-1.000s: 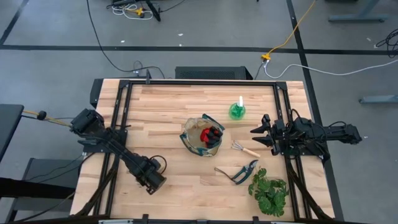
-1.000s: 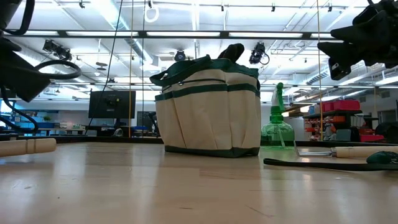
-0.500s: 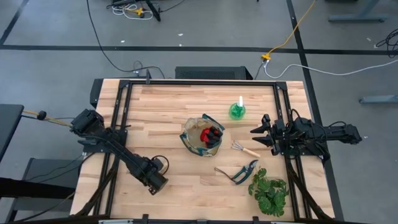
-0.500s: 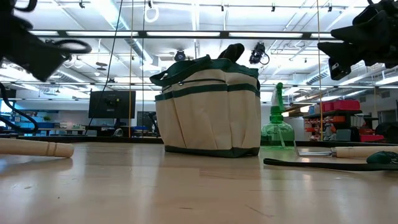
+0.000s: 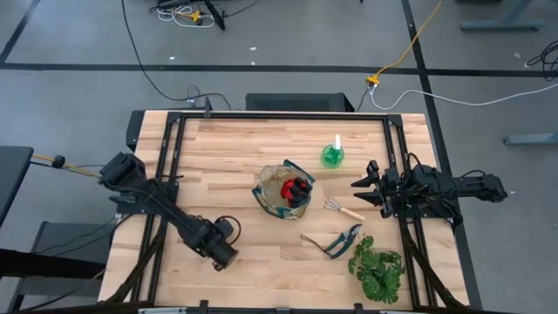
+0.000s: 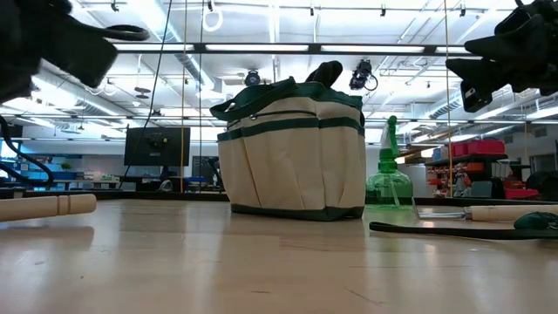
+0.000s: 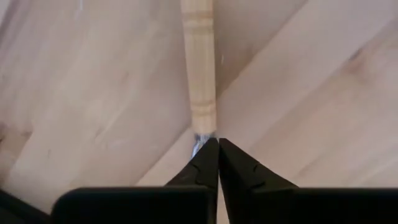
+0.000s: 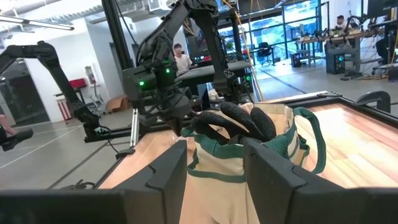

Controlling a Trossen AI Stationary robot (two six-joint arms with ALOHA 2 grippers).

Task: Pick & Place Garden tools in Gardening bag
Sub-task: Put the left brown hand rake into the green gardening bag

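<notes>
My left gripper's fingers are closed at the metal neck of the hand rake. Next, I open them and take the wooden handle's near end (image 7: pixel 203 117) before I lift.
The tan gardening bag (image 5: pixel 283 194) with green trim stands mid-table, with red gloves (image 5: pixel 299 187) inside it. The bag also shows in the low view (image 6: pixel 292 153) and the right wrist view (image 8: pixel 249 168). My left gripper (image 5: pixel 223 253), near the front edge, is shut and empty above a wooden-handled hand rake (image 7: pixel 200 62). The rake's handle shows low, close to the tabletop. My right gripper (image 5: pixel 362 192) is open and empty, right of the bag. The green spray bottle (image 5: pixel 331 155), a second rake (image 5: pixel 344 210) and the pruning shears (image 5: pixel 336 242) lie on the table. My left gripper's two fingertips are shut above the rake's metal neck (image 7: pixel 198 142), just past the end of the wooden handle, and do not hold it. The handle (image 7: pixel 200 62) runs straight on from below the fingers. It lies about level close to the tabletop; I cannot tell whether it touches the table.
A leafy green plant (image 5: pixel 377 269) lies at the front right, beside the shears. Black frame rails (image 5: pixel 166 174) run along the table's left and right sides. Bare wood lies between my left gripper and the bag.
My left gripper has gone a little toward the table's right edge without holding the rake, and the arm has risen in the low view. The rake's handle has shifted to the right there.
</notes>
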